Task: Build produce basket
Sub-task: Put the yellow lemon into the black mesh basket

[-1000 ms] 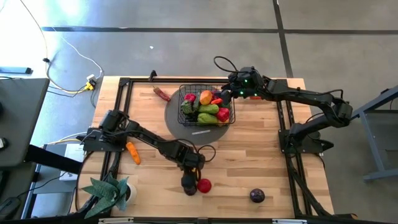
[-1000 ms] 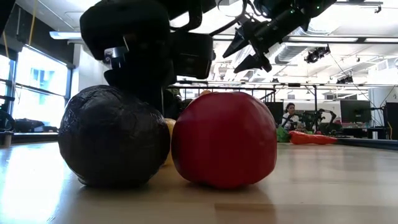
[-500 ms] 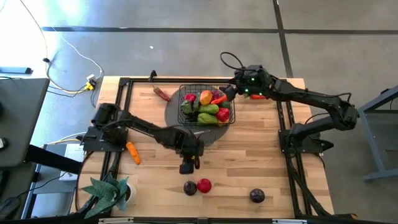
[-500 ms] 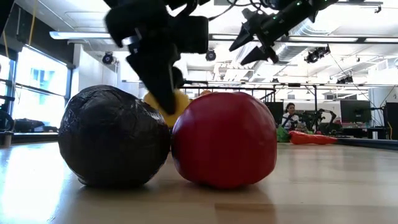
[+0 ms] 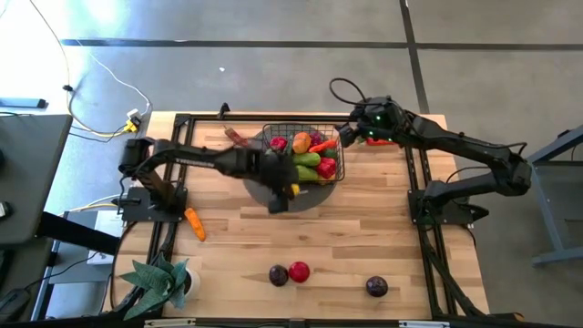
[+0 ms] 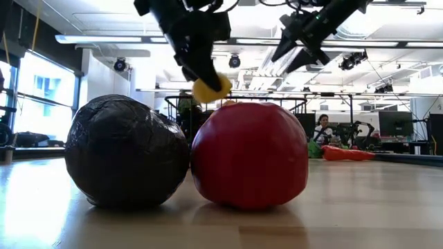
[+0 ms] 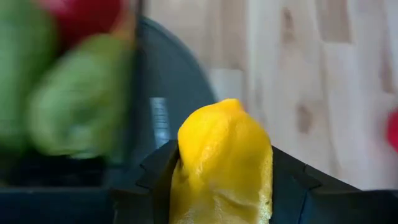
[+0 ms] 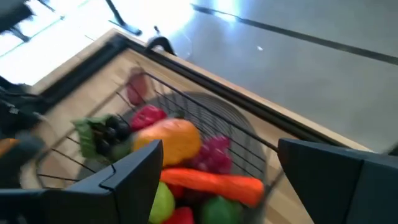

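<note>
Next, I release the yellow fruit from my left gripper in the black wire basket (image 5: 293,161) beside the green vegetables, near the orange fruit.
The black wire basket (image 5: 304,157) stands on a round grey mat (image 5: 260,185) at the table's far middle. It holds several toy fruits and vegetables (image 8: 174,140), red, green and orange. My left gripper (image 5: 282,194) is shut on a yellow fruit (image 7: 221,162) above the mat, at the basket's near left corner. It also shows in the low view (image 6: 211,88). My right gripper (image 5: 352,137) is open and empty just off the basket's far right corner, above the table (image 8: 217,186). My left gripper pinches the yellow fruit's two sides (image 7: 186,180) between its two fingers. The fruit's rounded end (image 7: 227,115) sticks out past the fingertips. The fingers slant downward (image 6: 197,52). The fruit is lifted clear, above the grey mat.
Near the front edge lie a dark plum (image 5: 278,275), a red apple (image 5: 299,271) and a purple plum (image 5: 376,287). A carrot (image 5: 194,222) lies at the left, a red vegetable (image 5: 238,138) far left of the basket, and a leafy plant (image 5: 159,278) at the front left corner.
My left gripper has risen from beside the dark plum and red apple at the front. It has carried the yellow fruit toward the far edge, up to the basket's near left corner. My right gripper has drawn a little toward the table's right edge, away from the basket.
</note>
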You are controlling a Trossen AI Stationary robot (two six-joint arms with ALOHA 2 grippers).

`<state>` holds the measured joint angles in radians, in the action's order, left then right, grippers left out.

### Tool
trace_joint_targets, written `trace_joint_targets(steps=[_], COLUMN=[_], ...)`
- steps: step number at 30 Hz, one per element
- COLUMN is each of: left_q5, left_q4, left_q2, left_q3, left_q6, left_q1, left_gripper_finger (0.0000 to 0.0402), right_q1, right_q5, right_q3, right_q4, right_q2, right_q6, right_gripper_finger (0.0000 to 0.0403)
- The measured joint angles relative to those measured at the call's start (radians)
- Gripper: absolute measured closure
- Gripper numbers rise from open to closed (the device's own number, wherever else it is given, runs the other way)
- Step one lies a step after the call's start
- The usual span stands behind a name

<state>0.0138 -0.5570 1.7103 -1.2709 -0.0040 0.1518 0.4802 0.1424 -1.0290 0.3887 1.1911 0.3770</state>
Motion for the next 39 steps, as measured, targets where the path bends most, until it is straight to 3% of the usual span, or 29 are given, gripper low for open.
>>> trace_joint_targets(steps=[12, 23, 32, 39], left_q5=[-0.001, 0.008, 0.003, -0.007], left_q4=[0.102, 0.032, 0.030, 0.030], left_q2=[-0.058, -0.056, -0.056, -0.056], left_q3=[-0.002, -0.001, -0.001, -0.001], left_q6=[0.110, 0.124, 0.092, 0.016], left_q1=[0.213, 0.282, 0.280, 0.280], left_gripper_finger=[0.0232, 0.0229, 0.0165, 0.0127], right_q1=[0.005, 0.022, 0.135, 0.219], right_q5=[0.105, 0.157, 0.132, 0.051], right_q3=[0.000, 0.001, 0.002, 0.002], right_q4=[0.146, 0.265, 0.303, 0.304], right_q2=[-0.001, -0.001, 0.000, 0.000], right_q6=[0.007, -0.083, -0.268, -0.431], right_gripper_finger=[0.0102, 0.0102, 0.0102, 0.0102])
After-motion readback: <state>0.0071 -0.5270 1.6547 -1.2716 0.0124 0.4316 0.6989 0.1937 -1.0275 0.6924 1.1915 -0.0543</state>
